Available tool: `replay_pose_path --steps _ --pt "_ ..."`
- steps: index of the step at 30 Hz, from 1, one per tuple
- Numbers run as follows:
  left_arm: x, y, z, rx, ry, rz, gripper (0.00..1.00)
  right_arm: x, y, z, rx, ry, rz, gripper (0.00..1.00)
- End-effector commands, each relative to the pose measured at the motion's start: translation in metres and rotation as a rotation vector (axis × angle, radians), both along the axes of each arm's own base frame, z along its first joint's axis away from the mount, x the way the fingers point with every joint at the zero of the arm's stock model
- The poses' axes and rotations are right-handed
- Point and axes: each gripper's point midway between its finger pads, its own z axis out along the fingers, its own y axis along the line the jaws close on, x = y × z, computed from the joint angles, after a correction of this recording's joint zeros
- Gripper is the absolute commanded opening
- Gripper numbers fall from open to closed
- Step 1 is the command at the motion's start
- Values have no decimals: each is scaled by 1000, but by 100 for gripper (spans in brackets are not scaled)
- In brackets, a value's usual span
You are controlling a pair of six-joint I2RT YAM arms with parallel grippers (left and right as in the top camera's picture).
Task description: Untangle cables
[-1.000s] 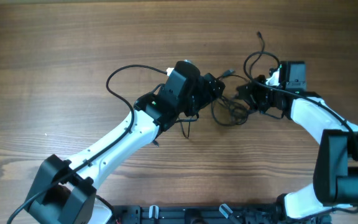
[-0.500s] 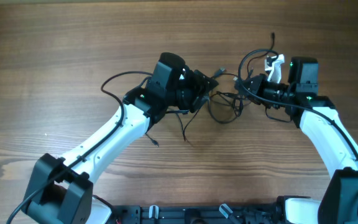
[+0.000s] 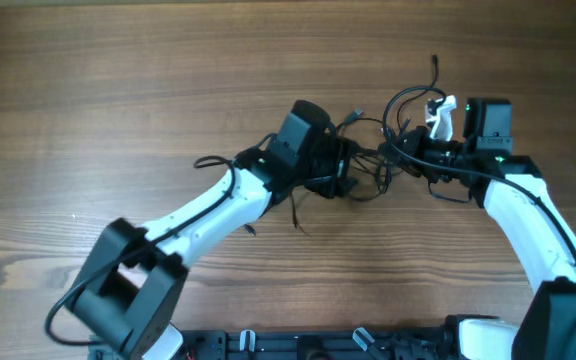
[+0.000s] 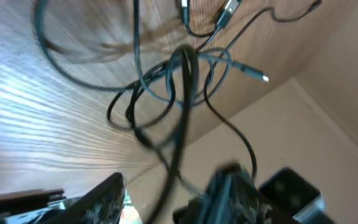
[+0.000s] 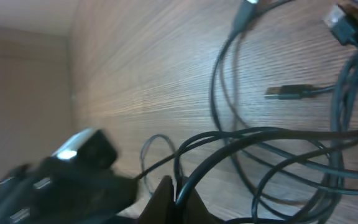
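The robot's right gripper should next move up and back toward its own base, away from the left gripper (image 3: pixel 306 138), and open there above the wooden table.
The cables (image 3: pixel 371 186) are thin black cords lying in a tangle on the wooden table between my two grippers. One loop (image 3: pixel 404 100) and a loose end reach toward the back. My left gripper (image 3: pixel 346 168) is at the tangle's left edge. In the left wrist view its fingers (image 4: pixel 166 196) are apart, and one strand from the knot (image 4: pixel 173 81) runs between them. My right gripper (image 3: pixel 408 150) is at the tangle's right edge. In the right wrist view its fingers (image 5: pixel 176 190) are shut on one cord of the loops (image 5: pixel 278 143).
A loose strand (image 3: pixel 294 212) trails toward the front under the left arm. Silver-tipped plug ends lie on the wood (image 4: pixel 258 75) (image 5: pixel 284 93). The robot's own thicker black wire (image 3: pixel 213 162) loops left of the left wrist. A white part (image 3: pixel 441 110) sits on the right wrist.
My left gripper has swung right, back against the tangle, after pulling away to the left. My right gripper rose with its cord.
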Motion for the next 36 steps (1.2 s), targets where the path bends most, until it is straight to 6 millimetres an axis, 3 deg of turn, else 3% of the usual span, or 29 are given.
replay_pose_path --steps 1,4,8,11,13,16,19,20,25,26,28,30,36 --pt "5 -10 -15 0 22 21 54 -6 13 27 68 -68 74 5" --pt "1 -12 -28 22 37 8 46 -6 14 27 78 -51 63 4" --pt "11 2 -48 138 -37 19 4 -13 21 35 141 -39 99 5" --pt "27 17 -48 215 -215 -87 4 -10 12 41 124 -87 91 5" --pt "41 41 -40 260 -318 -153 4 -6 -10 55 115 -132 30 5" --pt "69 100 -8 369 -508 -205 4 -4 -69 85 61 -243 -143 5" --pt "89 156 41 446 -696 -190 4 -9 -124 88 -25 -242 -341 5" --pt "95 179 69 464 -793 -175 4 -14 -142 83 -43 -203 -417 5" --pt "95 267 157 607 -1036 -18 4 -32 -188 67 -37 -79 -623 5" --pt "92 287 173 638 -1062 36 4 -35 -190 66 -27 -61 -639 5" --pt "87 310 188 671 -1084 98 4 -38 -189 63 -17 -35 -643 5" --pt "80 316 199 654 -1110 108 4 -42 -185 59 -8 -7 -641 5" --pt "70 269 195 501 -1163 -60 4 -62 -168 44 15 111 -600 9"
